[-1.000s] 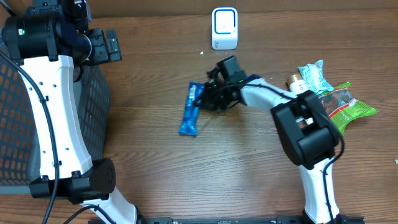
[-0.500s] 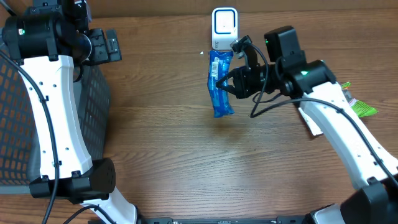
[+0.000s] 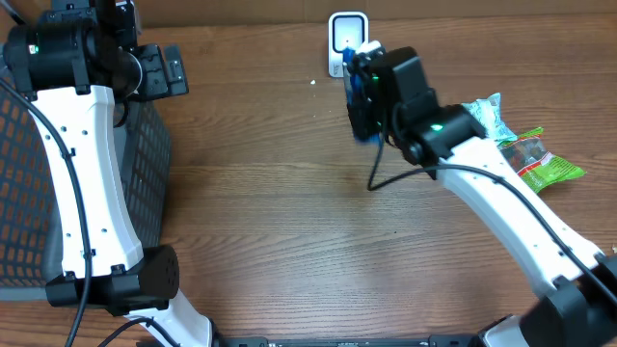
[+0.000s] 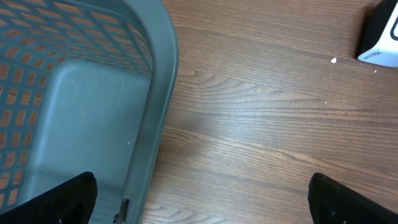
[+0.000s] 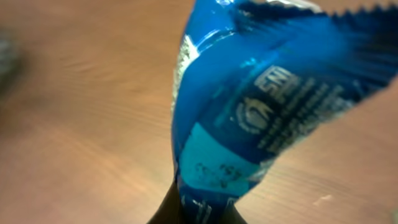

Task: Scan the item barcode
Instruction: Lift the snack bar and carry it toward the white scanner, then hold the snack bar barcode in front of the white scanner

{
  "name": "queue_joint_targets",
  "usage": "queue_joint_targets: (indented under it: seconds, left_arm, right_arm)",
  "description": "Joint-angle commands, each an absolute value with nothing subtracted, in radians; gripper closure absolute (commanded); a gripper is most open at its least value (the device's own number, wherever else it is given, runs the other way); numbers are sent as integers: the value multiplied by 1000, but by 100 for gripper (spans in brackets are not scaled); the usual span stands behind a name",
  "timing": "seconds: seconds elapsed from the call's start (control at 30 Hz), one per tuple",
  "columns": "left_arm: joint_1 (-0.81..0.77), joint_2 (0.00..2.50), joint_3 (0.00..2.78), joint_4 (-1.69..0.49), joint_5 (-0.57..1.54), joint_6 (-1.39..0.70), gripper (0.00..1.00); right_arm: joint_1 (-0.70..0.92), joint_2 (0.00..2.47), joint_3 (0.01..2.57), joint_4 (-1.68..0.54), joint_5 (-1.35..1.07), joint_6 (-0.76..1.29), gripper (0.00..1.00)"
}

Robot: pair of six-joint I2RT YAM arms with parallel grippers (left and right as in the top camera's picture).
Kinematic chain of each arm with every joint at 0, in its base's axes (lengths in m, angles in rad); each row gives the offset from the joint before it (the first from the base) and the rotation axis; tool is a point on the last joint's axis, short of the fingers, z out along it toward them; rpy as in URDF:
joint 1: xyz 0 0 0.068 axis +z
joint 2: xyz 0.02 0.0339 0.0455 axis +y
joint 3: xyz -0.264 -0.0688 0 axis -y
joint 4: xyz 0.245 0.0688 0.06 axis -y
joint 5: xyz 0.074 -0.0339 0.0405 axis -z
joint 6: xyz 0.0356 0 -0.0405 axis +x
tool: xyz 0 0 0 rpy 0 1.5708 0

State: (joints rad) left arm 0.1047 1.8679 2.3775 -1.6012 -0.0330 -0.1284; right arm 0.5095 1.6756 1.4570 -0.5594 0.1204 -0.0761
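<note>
My right gripper has a spot to aim for after the scan, just in front of the teal packet [image 3: 509, 182]. Next, I need to hold the blue snack packet at the white scanner, and only then will I set it down there, beside the green packet.
My right gripper [image 3: 367, 111] is shut on a blue snack packet [image 3: 357, 90], held up off the table just in front of the white barcode scanner [image 3: 348, 43] at the back. The right wrist view is filled by the blue packet [image 5: 267, 106], blurred, with white print on its crinkled wrap; the right gripper [image 5: 200, 211] pinches its lower end. No barcode shows clearly. My left gripper [image 3: 166, 72] stands open at the far left above the basket, nothing between its fingers. In the left wrist view that gripper [image 4: 202, 202] hangs over the basket's rim, and a corner of the scanner [image 4: 380, 38] shows.
A grey mesh basket [image 3: 145, 164] sits along the left edge; its rim [image 4: 158, 99] runs through the left wrist view. At the right lie a teal packet [image 3: 487, 116], a green packet [image 3: 548, 170] and a white tube with a gold cap [image 3: 456, 125].
The right arm lifted the blue packet off the table's middle and carried it back and right, up to the scanner. The left arm has not moved.
</note>
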Motion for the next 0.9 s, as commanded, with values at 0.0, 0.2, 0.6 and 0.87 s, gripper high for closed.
queue_joint_targets:
  seconds: [0.0, 0.2, 0.6, 0.87]
  left_arm:
    - [97, 1844, 2393, -1600, -26, -136, 0]
    - [97, 1844, 2393, -1600, -25, -135, 0]
    - [97, 1843, 2393, -1600, -25, -135, 0]
    - [97, 1844, 2393, -1599, -26, -135, 0]
  right_arm:
    - [507, 1755, 1465, -433, 426, -302, 96]
    - [479, 1930, 1465, 27, 561, -921, 96]
    - [401, 2275, 1515, 732, 525, -1444, 96]
    - [390, 2400, 1690, 694, 447, -1406, 96]
